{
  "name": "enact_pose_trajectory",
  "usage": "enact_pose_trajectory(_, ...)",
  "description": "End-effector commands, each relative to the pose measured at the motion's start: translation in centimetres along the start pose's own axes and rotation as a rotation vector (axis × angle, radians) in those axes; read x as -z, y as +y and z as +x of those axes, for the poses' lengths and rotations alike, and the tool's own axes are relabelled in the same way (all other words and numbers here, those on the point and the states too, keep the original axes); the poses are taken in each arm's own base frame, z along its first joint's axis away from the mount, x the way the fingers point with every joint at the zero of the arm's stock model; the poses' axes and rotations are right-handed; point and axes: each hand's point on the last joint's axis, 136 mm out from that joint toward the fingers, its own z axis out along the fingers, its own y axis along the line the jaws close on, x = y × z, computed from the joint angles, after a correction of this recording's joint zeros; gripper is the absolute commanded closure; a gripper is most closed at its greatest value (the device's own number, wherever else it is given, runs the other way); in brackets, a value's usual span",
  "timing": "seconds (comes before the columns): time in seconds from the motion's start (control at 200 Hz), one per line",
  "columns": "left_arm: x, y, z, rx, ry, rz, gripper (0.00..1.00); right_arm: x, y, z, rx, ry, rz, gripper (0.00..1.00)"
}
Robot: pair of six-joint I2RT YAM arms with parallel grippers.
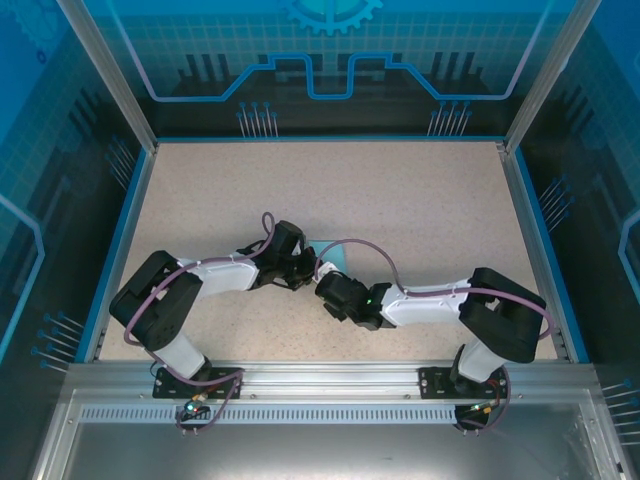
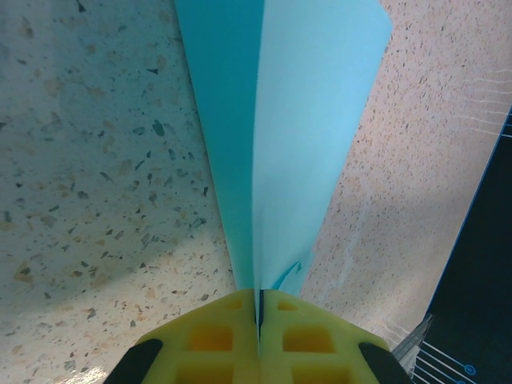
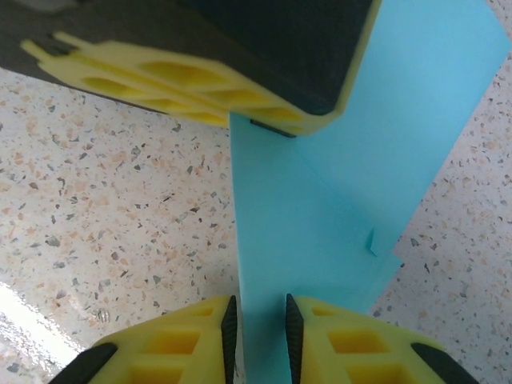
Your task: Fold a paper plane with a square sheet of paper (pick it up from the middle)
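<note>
The paper's fold is held shut in my left gripper, so my right gripper needs to hold the paper's edge strip while my left gripper opens and takes the paper's side corner (image 3: 394,262).
The cyan-blue square sheet of paper (image 1: 336,258) lies folded at the table's middle, between both grippers. In the left wrist view the paper (image 2: 300,120) rises as a ridge with a centre crease, and my left gripper (image 2: 258,314) is shut on its near end. I cannot tell whether it has the paper plane's pointed shape. In the right wrist view the paper (image 3: 320,224) runs flat from the left gripper's yellow fingers (image 3: 200,88) down into my right gripper (image 3: 257,320). The right jaws stand a little apart, with the paper's left edge strip in the gap. A small tear (image 3: 370,240) marks the paper's right edge.
The speckled beige tabletop (image 1: 400,200) stretches wide behind and beside the arms. Blue-trimmed enclosure walls (image 1: 330,95) surround it. A metal rail (image 1: 330,375) runs along the near edge, where both arm bases are bolted. The arms' purple cables (image 1: 350,245) loop above the paper.
</note>
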Motion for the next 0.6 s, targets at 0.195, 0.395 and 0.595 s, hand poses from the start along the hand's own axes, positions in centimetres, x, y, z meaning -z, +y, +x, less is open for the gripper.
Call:
enact_pose_trajectory(0.195, 0.33, -0.91, -0.15, -0.021, 0.01, 0.011, 1.0, 0.13, -0.03, -0.79, 0.023, -0.008, 0.04, 0.84)
enact_pose_trajectory(0.395, 0.46, -0.78, -0.15, -0.021, 0.007, 0.003, 1.0, 0.13, 0.15, -0.74, 0.022, -0.009, 0.028, 0.9)
enact_pose_trajectory(0.595, 0.88, -1.01, -0.31, -0.021, -0.002, 0.001, 0.83, -0.22, 0.67, -0.4, 0.001, -0.002, -0.002, 0.97)
